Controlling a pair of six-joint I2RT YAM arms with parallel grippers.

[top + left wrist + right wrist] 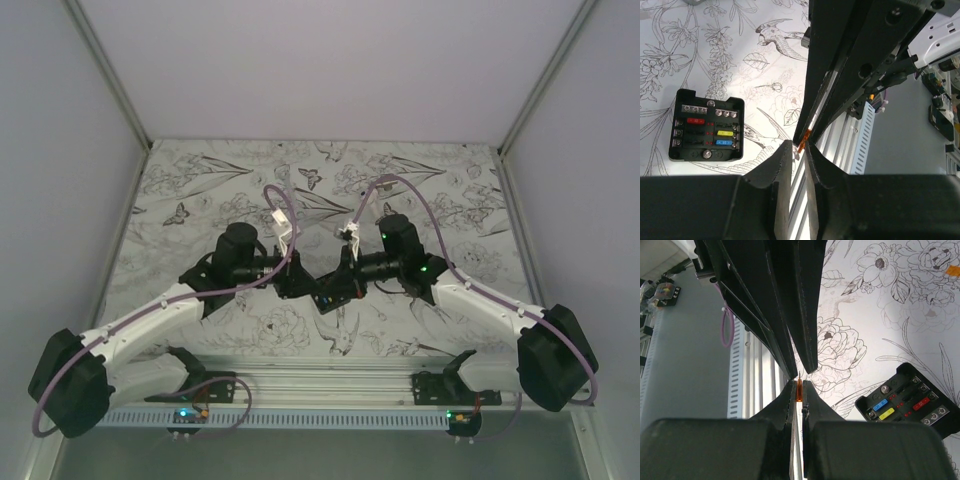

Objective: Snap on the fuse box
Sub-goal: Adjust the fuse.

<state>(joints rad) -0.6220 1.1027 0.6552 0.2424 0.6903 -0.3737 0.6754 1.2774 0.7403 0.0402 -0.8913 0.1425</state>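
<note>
I can see the orange fuse sits deep in my right gripper's fingers, so next I pinch its loose end (797, 150) with my left gripper before my right gripper takes the body of the fuse.
The fuse box (706, 125) is a black square box with red, yellow and blue fuses, lying face up on the flower-print mat. It also shows in the right wrist view (912, 400). From above it is mostly hidden under the two grippers (325, 300). My right gripper (799, 385) is shut on a small orange fuse (799, 390) and holds it above the mat, beside the box. My left gripper (799, 146) faces it tip to tip, jaws slightly apart around the fuse's (806, 136) free end, not pinching it. Both grippers meet at the table's middle (320, 285).
A ribbed aluminium rail (330, 385) runs along the near edge, just below the grippers. A small orange piece (952, 271) lies on the mat farther off. White walls enclose the table on three sides.
</note>
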